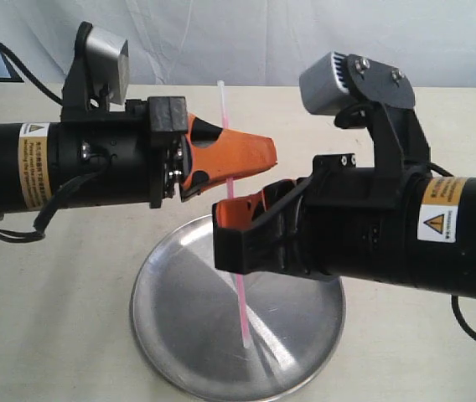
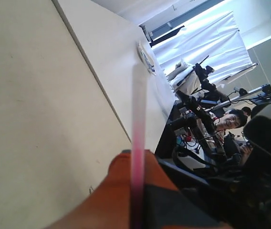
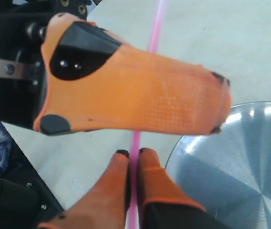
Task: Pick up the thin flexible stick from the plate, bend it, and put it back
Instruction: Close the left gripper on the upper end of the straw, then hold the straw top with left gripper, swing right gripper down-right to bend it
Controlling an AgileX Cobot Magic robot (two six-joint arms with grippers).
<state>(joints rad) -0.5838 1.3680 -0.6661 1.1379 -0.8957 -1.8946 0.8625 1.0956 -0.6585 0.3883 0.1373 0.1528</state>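
The robot's grippers hold the pink stick close together, so the right gripper will open and grip the stick nearer its lower tip (image 1: 246, 341) before it bends the stick.
The thin pink stick (image 1: 242, 310) stands nearly upright and straight above the silver plate (image 1: 179, 310). Its pale upper end (image 1: 221, 96) rises past both grippers, and its lower tip hangs over the plate's middle; I cannot tell whether it touches. My left gripper (image 1: 263, 159) comes in from the left and is shut on the stick's upper part. My right gripper (image 1: 228, 209) comes in from the right just below and is shut on the stick. In the right wrist view the stick (image 3: 155, 28) runs between the right gripper's (image 3: 134, 153) orange fingers and behind the left gripper (image 3: 219, 105). In the left wrist view the stick (image 2: 138, 119) leaves the left gripper (image 2: 136, 160).
The plate (image 3: 250, 157) lies on a beige tabletop (image 1: 54, 318) near its front edge. A white cloth backdrop hangs behind the table. The two arms' black bodies meet almost tip to tip over the plate's far rim.
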